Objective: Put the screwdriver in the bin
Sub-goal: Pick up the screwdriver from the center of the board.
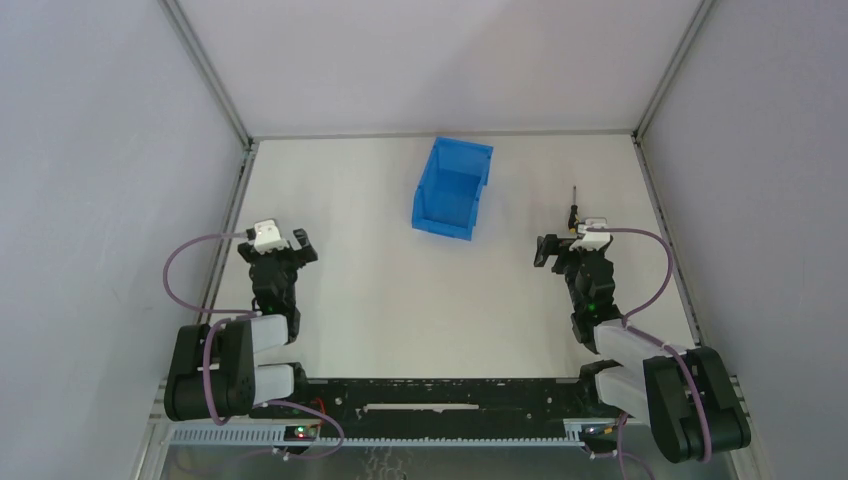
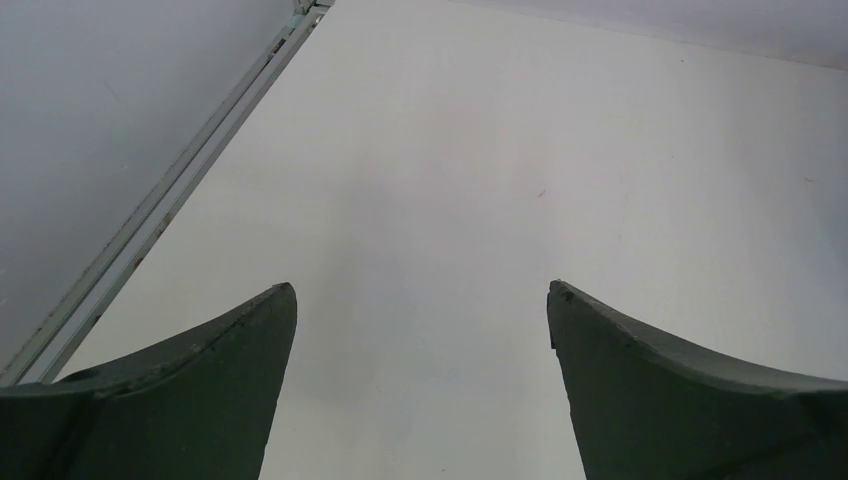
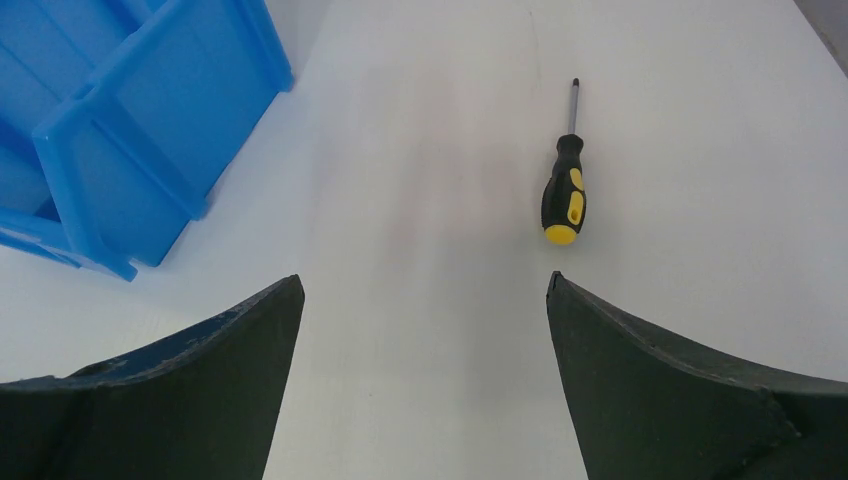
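The fingers of my right gripper will close on the thick half of the black handle (image 1: 573, 223) (image 3: 565, 205), beside the screwdriver's yellow end.
The screwdriver (image 3: 564, 190), black handle with a yellow end and a thin shaft, lies flat on the white table, tip pointing away; in the top view it (image 1: 574, 211) lies at the right, just beyond my right gripper. My right gripper (image 3: 424, 285) is open and empty, a short way before the handle; in the top view it (image 1: 565, 246) is at the right. The blue bin (image 1: 452, 188) stands at the table's far middle, also at the upper left of the right wrist view (image 3: 120, 130). My left gripper (image 2: 422, 290) is open and empty over bare table, at the left in the top view (image 1: 285, 242).
Grey walls enclose the table on three sides. A metal rail (image 2: 170, 190) runs along the left edge, close to my left gripper. A black bar with the arm bases (image 1: 440, 395) lies along the near edge.
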Robot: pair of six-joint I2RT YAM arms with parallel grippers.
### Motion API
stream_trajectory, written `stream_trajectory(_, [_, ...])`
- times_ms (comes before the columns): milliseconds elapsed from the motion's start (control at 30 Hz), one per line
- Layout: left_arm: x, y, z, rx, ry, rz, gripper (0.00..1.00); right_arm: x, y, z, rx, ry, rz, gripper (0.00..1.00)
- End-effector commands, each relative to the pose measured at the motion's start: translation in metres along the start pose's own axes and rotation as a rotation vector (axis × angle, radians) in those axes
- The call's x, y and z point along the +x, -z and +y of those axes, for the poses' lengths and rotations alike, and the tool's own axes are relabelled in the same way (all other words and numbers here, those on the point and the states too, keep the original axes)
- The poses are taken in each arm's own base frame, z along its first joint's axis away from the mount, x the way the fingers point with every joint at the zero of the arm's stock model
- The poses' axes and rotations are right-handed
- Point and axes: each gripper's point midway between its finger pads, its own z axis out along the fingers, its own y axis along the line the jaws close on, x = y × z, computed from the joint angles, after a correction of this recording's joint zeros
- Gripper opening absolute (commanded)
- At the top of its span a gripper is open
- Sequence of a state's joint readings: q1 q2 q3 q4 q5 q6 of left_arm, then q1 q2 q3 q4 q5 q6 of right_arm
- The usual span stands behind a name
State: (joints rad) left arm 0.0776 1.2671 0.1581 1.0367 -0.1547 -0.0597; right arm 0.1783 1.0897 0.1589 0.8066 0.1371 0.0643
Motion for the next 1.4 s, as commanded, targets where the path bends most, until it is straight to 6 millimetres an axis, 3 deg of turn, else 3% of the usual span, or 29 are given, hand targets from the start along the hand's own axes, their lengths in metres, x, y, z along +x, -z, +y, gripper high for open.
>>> stream_trajectory(0, [-0.022,-0.007,-0.001,-0.004,-0.012,-0.066,1.0,-0.016,-0.002,-0.002,0.01,0.005,-0.061,1.0])
stream_trajectory(1033, [-0.022,-0.007,-0.001,-0.004,-0.013,-0.066,1.0,-0.018,-0.009,0.005,-0.016,0.031,-0.025,1.0])
stream_trajectory(1200, [-0.022,-0.007,-0.001,-0.005,-0.013,-0.066,1.0,-0.032,-0.009,0.006,0.019,0.062,0.009,1.0])
stream_trajectory(1367, [-0.023,-0.007,-0.001,-0.005,-0.012,-0.067,1.0,-0.076,-0.005,0.015,0.006,0.064,-0.027,1.0])
